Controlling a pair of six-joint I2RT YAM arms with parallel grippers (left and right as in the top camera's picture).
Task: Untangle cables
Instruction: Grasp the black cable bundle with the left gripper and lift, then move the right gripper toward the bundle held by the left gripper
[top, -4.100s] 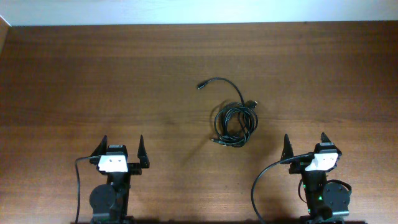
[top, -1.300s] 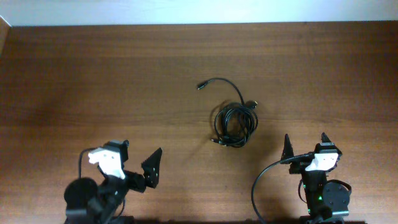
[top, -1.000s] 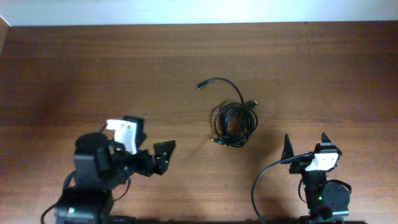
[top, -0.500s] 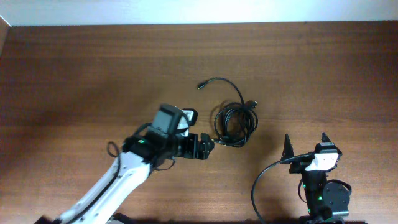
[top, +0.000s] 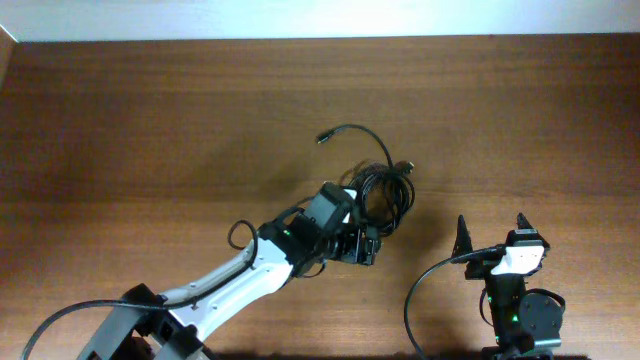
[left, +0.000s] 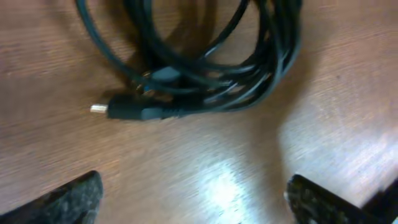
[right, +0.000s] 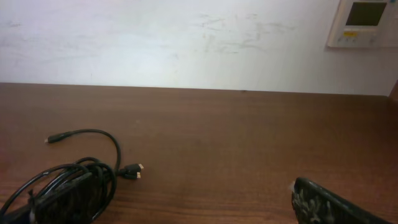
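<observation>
The black cable bundle's near edge (top: 390, 227) (left: 249, 96), where the looped parts of the bundle run together, will be gripped by my left gripper.
The cables (top: 381, 193) lie as one coiled black bundle on the wooden table, right of centre. One loose cord arcs up-left to a small plug (top: 322, 137). My left gripper (top: 360, 246) is open and empty, low over the table at the bundle's near edge. In the left wrist view the coil (left: 205, 68) fills the top, with a plug end (left: 118, 112) sticking out left; the two fingertips (left: 194, 193) straddle bare wood just short of it. My right gripper (top: 491, 231) is open and empty at its base. The bundle (right: 62, 186) also shows in the right wrist view.
The wooden table (top: 150, 120) runs to a white wall at the back (right: 186, 43). A wall panel (right: 364, 22) hangs at the upper right. A thick black wire (top: 425, 290) loops from the right arm base.
My left arm has swung from its base at the lower left and reached out right to the near edge of the cable bundle. The cables and the right arm have not moved.
</observation>
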